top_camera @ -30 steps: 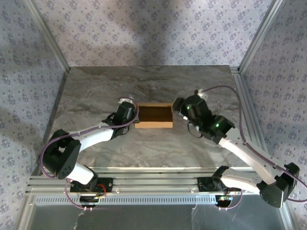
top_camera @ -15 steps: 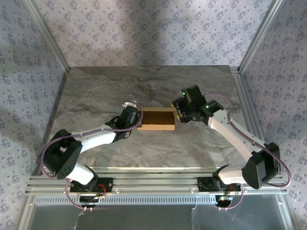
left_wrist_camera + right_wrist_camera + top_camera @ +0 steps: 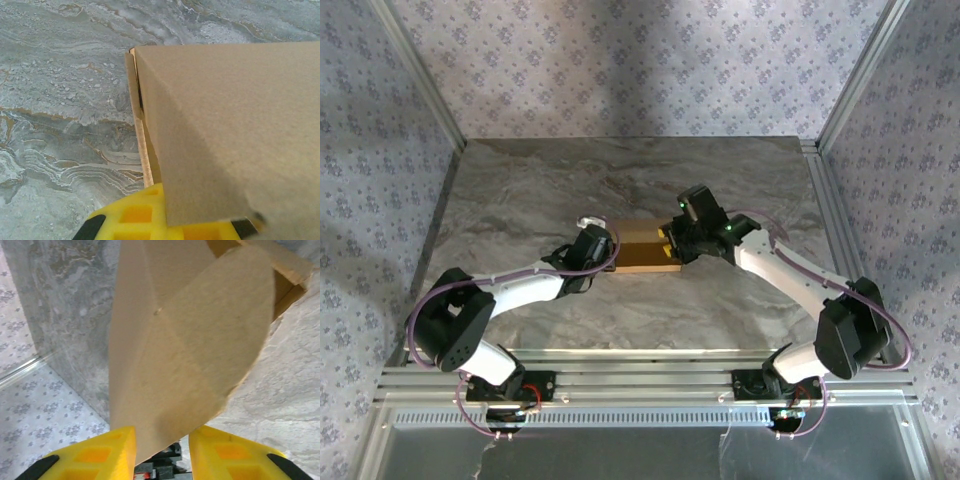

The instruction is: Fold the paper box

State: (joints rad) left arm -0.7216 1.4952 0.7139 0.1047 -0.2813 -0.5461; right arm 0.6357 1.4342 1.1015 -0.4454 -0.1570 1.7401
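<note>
The box's raised panel is over my left gripper, so I should open that gripper and back it out to let the panel down, then take the box's near corner [image 3: 618, 268].
The paper box [image 3: 640, 252], tan cardboard folded into a shallow rectangle, lies at the middle of the table. My left gripper [image 3: 606, 254] is at its left end, shut on the end wall. In the left wrist view the box's panel [image 3: 225, 100] rises straight out of the yellow fingers [image 3: 125, 220]. My right gripper [image 3: 670, 240] is at the box's right end. In the right wrist view a rounded flap [image 3: 200, 340] hangs between the two yellow fingers [image 3: 105, 450] of the right gripper [image 3: 162, 435]. These stand apart, with a gap on the right side.
The grey marble table [image 3: 520, 190] is fenced by patterned walls and aluminium posts [image 3: 840, 90]. A metal rail [image 3: 650, 375] runs along the near edge by the arm bases. The right wrist view shows the table's edge and a wall [image 3: 30, 405].
My right arm has swung in from the right onto the box's right end, and its jaws have narrowed around the flap. The box and left gripper have shifted slightly nearer.
</note>
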